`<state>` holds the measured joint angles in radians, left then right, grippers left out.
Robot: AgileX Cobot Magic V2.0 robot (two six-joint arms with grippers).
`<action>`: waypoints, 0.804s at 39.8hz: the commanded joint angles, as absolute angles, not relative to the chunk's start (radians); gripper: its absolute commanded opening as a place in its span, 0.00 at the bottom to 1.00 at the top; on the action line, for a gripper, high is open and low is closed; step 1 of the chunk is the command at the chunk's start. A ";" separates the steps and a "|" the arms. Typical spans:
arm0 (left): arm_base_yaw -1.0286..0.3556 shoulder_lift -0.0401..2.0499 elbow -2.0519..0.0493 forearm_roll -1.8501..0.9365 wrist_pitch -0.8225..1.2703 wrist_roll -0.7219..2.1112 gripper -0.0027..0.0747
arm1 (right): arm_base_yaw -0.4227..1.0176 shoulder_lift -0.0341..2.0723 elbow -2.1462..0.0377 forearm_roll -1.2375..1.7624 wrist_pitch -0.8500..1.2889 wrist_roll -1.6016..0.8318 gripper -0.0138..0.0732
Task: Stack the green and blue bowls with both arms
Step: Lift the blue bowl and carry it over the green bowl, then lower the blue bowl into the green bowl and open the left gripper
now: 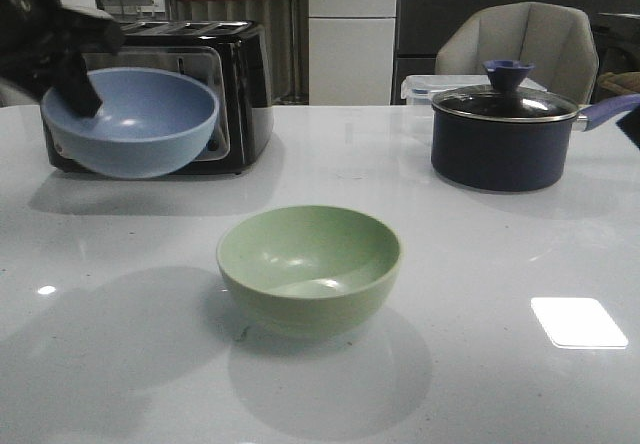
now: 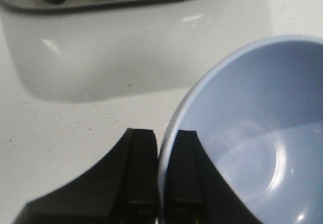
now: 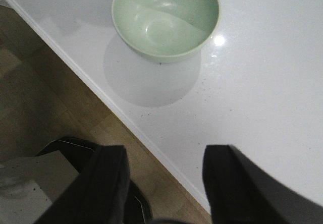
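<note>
Next, I let go of the blue bowl, now hanging in front of the toaster, with my left gripper inside the empty green bowl point(image 1: 308, 242) near the middle front of the table.
The dusty blue bowl point(image 1: 135, 121) hangs in the air at the far left, in front of the toaster. My left gripper point(image 1: 82, 92) is shut on its rim, one finger inside and one outside; the left wrist view shows the gripper point(image 2: 162, 146) pinching the blue bowl's point(image 2: 252, 133) rim. The pale green bowl point(image 1: 310, 267) stands upright and empty on the white table near the middle front. It also shows in the right wrist view point(image 3: 166, 18). My right gripper point(image 3: 164, 156) is open and empty, over the table's front edge, apart from the green bowl.
A black toaster point(image 1: 215, 89) stands behind the blue bowl at the back left. A dark navy lidded saucepan point(image 1: 505, 129) stands at the back right, its handle pointing right. The table's front edge point(image 3: 126, 118) and wooden floor show beneath my right gripper.
</note>
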<state>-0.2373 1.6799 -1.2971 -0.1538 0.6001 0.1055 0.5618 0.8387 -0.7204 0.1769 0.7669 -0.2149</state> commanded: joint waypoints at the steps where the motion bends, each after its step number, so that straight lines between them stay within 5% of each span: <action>1: -0.307 1.577 -1.329 -0.190 0.583 0.117 0.16 | 0.563 0.838 -0.744 0.177 0.708 -0.224 0.68; 17: -0.580 1.631 -1.355 -0.230 0.593 0.117 0.16 | 0.563 0.838 -0.744 0.176 0.708 -0.224 0.68; 32: -0.589 1.756 -1.355 -0.238 0.591 0.117 0.16 | 0.563 0.838 -0.744 0.174 0.708 -0.224 0.68</action>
